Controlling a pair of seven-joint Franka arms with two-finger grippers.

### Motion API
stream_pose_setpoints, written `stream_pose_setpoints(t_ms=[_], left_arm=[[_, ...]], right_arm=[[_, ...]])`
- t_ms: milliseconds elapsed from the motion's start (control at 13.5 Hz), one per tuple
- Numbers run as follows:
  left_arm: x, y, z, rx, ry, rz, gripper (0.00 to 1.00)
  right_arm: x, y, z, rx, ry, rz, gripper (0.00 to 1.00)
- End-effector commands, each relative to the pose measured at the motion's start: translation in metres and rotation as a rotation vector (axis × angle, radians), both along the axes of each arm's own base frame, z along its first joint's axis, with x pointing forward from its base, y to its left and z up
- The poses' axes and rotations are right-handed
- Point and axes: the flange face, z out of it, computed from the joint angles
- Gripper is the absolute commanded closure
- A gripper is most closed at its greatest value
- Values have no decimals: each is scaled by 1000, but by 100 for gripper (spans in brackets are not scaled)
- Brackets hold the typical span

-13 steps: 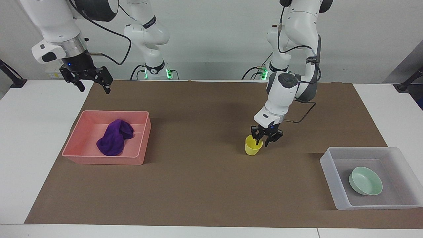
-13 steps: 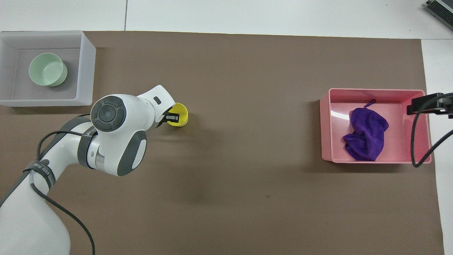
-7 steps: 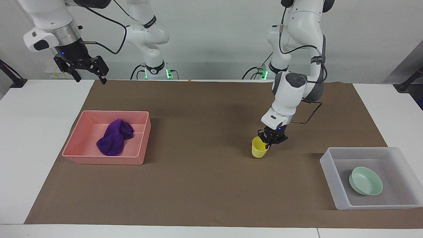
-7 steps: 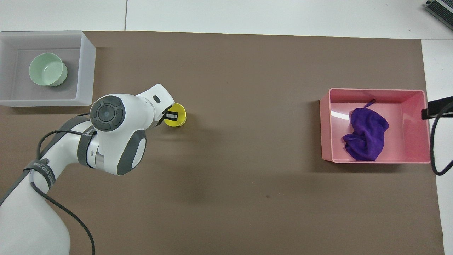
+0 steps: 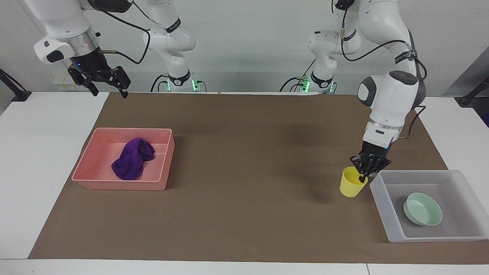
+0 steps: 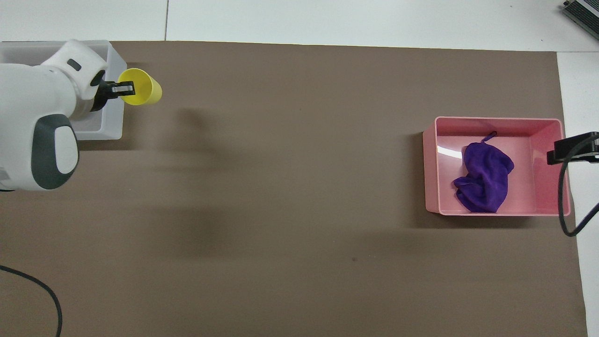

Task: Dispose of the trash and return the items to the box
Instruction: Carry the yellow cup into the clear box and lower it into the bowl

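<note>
My left gripper has the yellow cup in the air beside the box. Next, I release it on the mint-green bowl that is inside the translucent box (image 6: 51, 94).
My left gripper (image 5: 362, 176) is shut on the rim of the yellow cup (image 5: 351, 185) and holds it in the air over the mat, right beside the translucent box (image 5: 382, 200). In the overhead view the cup (image 6: 142, 89) hangs from the left gripper (image 6: 122, 87) next to the box wall (image 6: 114, 126). The mint-green bowl (image 5: 422, 208) lies in the box; the arm hides it from overhead. The purple cloth (image 5: 132, 158) (image 6: 482, 183) lies in the pink tray (image 5: 118, 185) (image 6: 430, 164). My right gripper (image 5: 107, 87) is open and empty, high over the table's edge at the right arm's end.
A brown mat (image 5: 244, 160) covers the middle of the table, with white table top (image 5: 38, 152) at both ends. The right arm's black cable (image 6: 561, 196) hangs over the pink tray's outer wall.
My left gripper has lifted the yellow cup off the mat and carried it toward the left arm's end, up to the translucent box. The right gripper has stayed high and shifted slightly.
</note>
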Motion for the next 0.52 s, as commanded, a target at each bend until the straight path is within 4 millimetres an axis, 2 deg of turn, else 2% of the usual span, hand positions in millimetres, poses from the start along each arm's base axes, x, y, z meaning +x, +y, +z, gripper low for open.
stream_pose_setpoints(t_ms=[0,74,223,297,445], left_arm=[[17,46,7,55,-13,-38,100],[23,73,15,64,-31,-12,100],[32,117,28,87,-60,24,100],[34,131,35,104,-74,15,100],[36,149,32,117,-73,26,100]], right_arm=[[-9,4,0,-17,9,11,0],[-7,22,0,-19,1,34,0],[-7,30,1,-19,-2,30,0],[-7,31,-1,-17,3,28,0],[-8,33,-2,-12,-3,29,0]])
